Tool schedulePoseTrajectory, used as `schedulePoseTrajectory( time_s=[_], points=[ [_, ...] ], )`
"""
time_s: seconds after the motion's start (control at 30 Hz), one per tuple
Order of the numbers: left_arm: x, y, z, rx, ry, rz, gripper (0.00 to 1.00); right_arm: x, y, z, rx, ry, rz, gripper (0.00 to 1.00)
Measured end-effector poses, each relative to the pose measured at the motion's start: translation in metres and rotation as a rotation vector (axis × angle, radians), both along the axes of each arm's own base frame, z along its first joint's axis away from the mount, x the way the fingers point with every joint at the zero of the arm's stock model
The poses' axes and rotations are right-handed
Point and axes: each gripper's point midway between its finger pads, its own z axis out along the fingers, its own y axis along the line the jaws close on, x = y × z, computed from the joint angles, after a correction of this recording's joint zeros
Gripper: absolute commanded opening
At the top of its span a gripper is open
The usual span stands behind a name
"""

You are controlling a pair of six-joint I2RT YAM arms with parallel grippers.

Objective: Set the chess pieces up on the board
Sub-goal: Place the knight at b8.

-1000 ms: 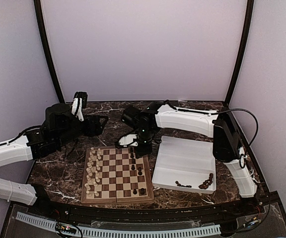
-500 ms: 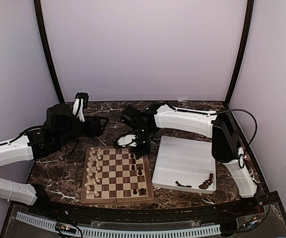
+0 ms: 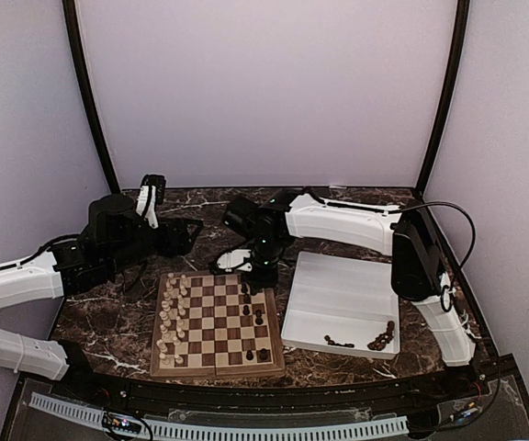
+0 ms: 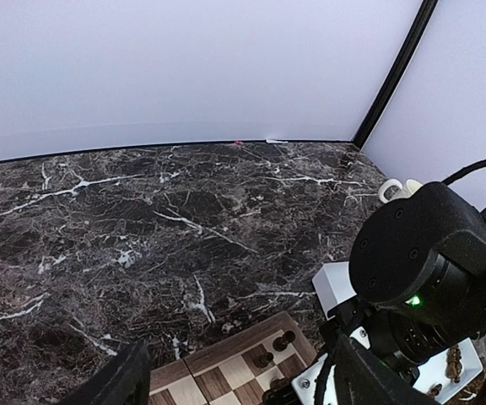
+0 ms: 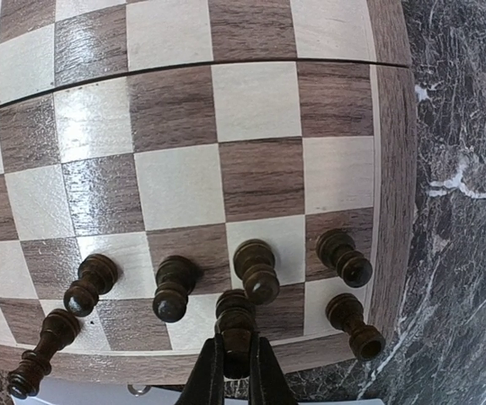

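Observation:
Next, I release the dark piece from my right gripper on the edge-row square [image 3: 256, 288] [image 5: 266, 310] beside the board's far corner piece.
The board [image 3: 217, 371] lies at the table's front centre. Cream chess pieces [image 3: 171, 317] fill its left two columns, and a few dark ones [image 3: 259, 318] stand on its right side. My right gripper [image 5: 236, 359] is shut on the top of a dark piece [image 5: 236, 325]. That piece stands upright on the edge row of the board [image 5: 391, 169], among several other dark pieces [image 5: 256, 270]. In the top view the right gripper [image 3: 251, 271] reaches down over the board's far right corner. My left gripper [image 3: 186, 230] hovers open and holds nothing, behind the board's far left corner [image 4: 226, 371].
A white tray [image 3: 343, 303] sits right of the board, with loose dark pieces [image 3: 379, 338] along its near edge. Dark marble tabletop [image 4: 142, 219] stretches behind the board to the pale back wall. The right arm's wrist [image 4: 429, 270] fills the lower right of the left wrist view.
The right gripper's jaws have stayed shut on the dark piece near the board's far right corner, and the gripper has barely moved. The left arm has shifted only slightly.

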Motion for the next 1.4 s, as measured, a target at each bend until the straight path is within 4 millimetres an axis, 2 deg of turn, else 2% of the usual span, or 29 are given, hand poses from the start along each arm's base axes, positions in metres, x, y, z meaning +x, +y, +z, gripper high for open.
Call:
schedulePoseTrajectory(
  time_s=[0.57,0.97,1.4],
  points=[
    [0.0005,-0.0037,-0.0035,0.000,0.009,-0.013,0.77,0.0096,-0.0041,-0.0005,-0.007,-0.026,-0.017,0.02],
    [0.0009,-0.0053,-0.0064,0.002,0.016,-0.017,0.77,0.0103,-0.0045,-0.0005,-0.008,-0.030,-0.019,0.06],
    [0.0013,-0.0059,-0.0066,0.001,0.015,-0.018,0.77,0.0103,-0.0049,-0.0004,-0.005,-0.033,-0.020,0.06]
  ],
)
